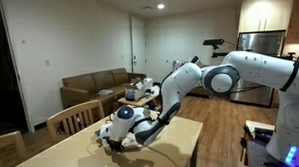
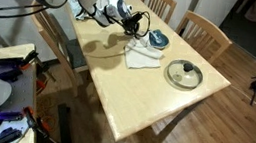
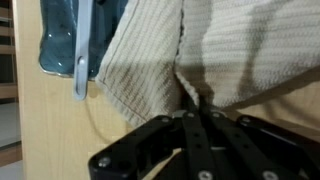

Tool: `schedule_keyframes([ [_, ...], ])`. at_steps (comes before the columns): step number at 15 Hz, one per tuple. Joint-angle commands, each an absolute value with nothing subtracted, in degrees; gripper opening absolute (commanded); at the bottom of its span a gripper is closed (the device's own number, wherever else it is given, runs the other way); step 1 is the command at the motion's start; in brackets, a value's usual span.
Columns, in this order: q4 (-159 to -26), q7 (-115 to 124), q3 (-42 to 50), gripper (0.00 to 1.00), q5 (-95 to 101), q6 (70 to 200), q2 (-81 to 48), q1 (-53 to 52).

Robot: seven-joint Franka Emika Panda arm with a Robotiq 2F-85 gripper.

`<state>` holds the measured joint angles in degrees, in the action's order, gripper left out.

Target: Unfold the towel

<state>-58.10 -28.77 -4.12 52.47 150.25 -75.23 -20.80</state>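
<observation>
Next, I release the towel's fold on the bare tabletop (image 1: 106,163) in front of the towel, farther from the sofa.
The off-white ribbed towel (image 3: 230,45) lies on the wooden table (image 2: 134,98) and fills most of the wrist view. Its cloth is bunched into a ridge where my gripper (image 3: 190,97) is shut on it, the two black fingers pressed together around the pinched fold. A blue-grey shallow dish (image 3: 65,35) rests at the towel's far corner, against the cloth. In an exterior view the towel (image 2: 140,55) is by the table's far side with the dish (image 2: 154,42) beside it and my gripper (image 2: 137,27) low over its back edge.
A round glass pot lid with a black knob lies on the table beside the towel. Wooden chairs (image 2: 202,32) stand along the far edge, and another chair (image 1: 76,118) is near the arm. A brown sofa (image 1: 95,87) stands further back in the room.
</observation>
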Motion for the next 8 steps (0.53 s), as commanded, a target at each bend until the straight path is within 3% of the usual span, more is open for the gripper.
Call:
schedule_keyframes([
  [1, -58.09, -28.89, -4.16, 0.05, 52.46, 150.25, -75.24, -20.77],
  [2, -58.07, -28.92, -4.18, 0.01, 52.46, 150.25, -75.25, -20.77],
  [8, -62.26, -44.12, -12.22, 0.01, 50.55, 153.45, -74.03, -17.51],
])
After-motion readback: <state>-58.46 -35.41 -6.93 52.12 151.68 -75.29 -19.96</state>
